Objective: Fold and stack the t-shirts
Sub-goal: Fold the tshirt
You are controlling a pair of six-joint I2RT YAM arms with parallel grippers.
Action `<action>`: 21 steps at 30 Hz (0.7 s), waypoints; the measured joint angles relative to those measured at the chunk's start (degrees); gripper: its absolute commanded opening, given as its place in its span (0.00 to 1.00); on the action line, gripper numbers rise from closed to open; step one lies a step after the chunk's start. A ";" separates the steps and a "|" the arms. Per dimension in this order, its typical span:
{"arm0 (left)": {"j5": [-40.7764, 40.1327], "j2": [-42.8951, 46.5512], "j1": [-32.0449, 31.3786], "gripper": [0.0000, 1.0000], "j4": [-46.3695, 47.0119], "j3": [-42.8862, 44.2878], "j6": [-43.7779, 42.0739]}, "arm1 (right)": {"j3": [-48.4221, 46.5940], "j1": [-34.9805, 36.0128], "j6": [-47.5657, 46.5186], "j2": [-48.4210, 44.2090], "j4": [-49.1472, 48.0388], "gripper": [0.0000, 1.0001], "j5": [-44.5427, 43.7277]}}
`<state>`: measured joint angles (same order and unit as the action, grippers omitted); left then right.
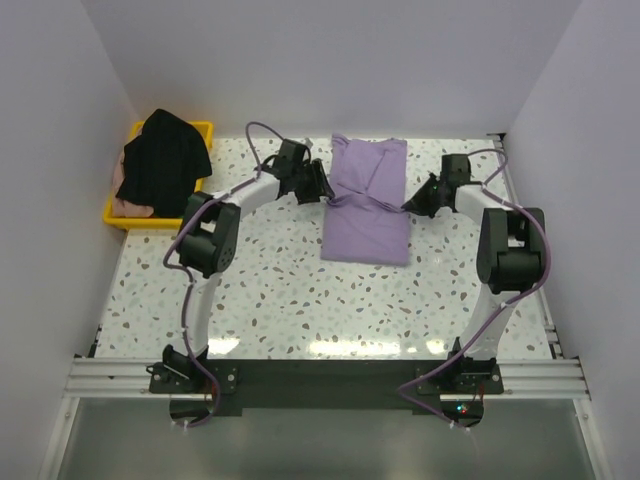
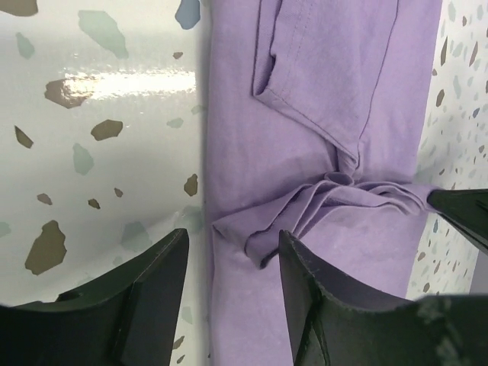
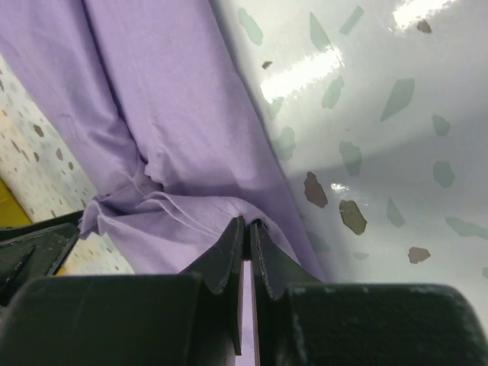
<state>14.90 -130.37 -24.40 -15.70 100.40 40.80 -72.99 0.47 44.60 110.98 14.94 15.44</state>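
The crease across the lavender t-shirt has a crumpled end by my left gripper. Next, my left gripper will close and press its fingertips down on the cloth near the side edge [image 2: 218, 231] to straighten the crease.
A lavender t-shirt [image 1: 367, 200] lies partly folded at the back middle of the table, bunched into a crease across its middle [image 2: 335, 194]. My left gripper [image 1: 322, 190] is at its left edge, open. The fingers stand apart over the cloth's edge [image 2: 232, 252], holding nothing. My right gripper [image 1: 410, 203] is at the shirt's right edge, shut on a pinch of lavender cloth [image 3: 248, 223]. A black t-shirt [image 1: 165, 160] is heaped at the back left. A bit of pale pink t-shirt [image 1: 130, 207] shows under it.
A yellow tray [image 1: 205, 128] at the back left corner holds the black and pink shirts. White walls close in the table on the left, back and right. The speckled tabletop [image 1: 300, 290] stretches toward the arm bases.
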 measured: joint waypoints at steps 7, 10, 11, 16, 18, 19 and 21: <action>-0.04 4.20 0.33 0.52 1.40 -5.31 0.07 | -3.37 -0.37 0.85 0.52 -0.83 0.49 2.43; -0.07 7.67 0.33 0.46 2.23 -9.38 0.17 | -5.68 -0.90 0.44 0.90 -0.81 0.59 3.21; -0.07 8.61 0.33 0.44 2.40 -10.49 0.20 | -6.14 -1.18 0.28 0.90 -0.81 0.59 3.15; 0.00 12.76 -0.09 0.23 3.52 -15.13 0.68 | -6.27 -1.44 -2.14 -0.07 -0.09 0.58 0.63; 0.13 12.87 -0.74 0.17 4.46 -15.08 0.55 | -5.81 -0.28 -3.72 -1.42 0.81 0.57 -1.57; 0.17 12.81 -1.03 0.16 4.39 -14.95 0.59 | -5.64 0.46 -4.31 -2.05 1.09 0.57 -2.51; 0.44 11.80 -2.08 0.15 3.93 -13.03 0.52 | -5.53 3.08 -6.03 -3.48 1.81 0.55 -4.50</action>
<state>15.33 -118.56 -26.48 -11.77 87.37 41.32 -78.52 3.55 38.57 107.50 16.75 10.94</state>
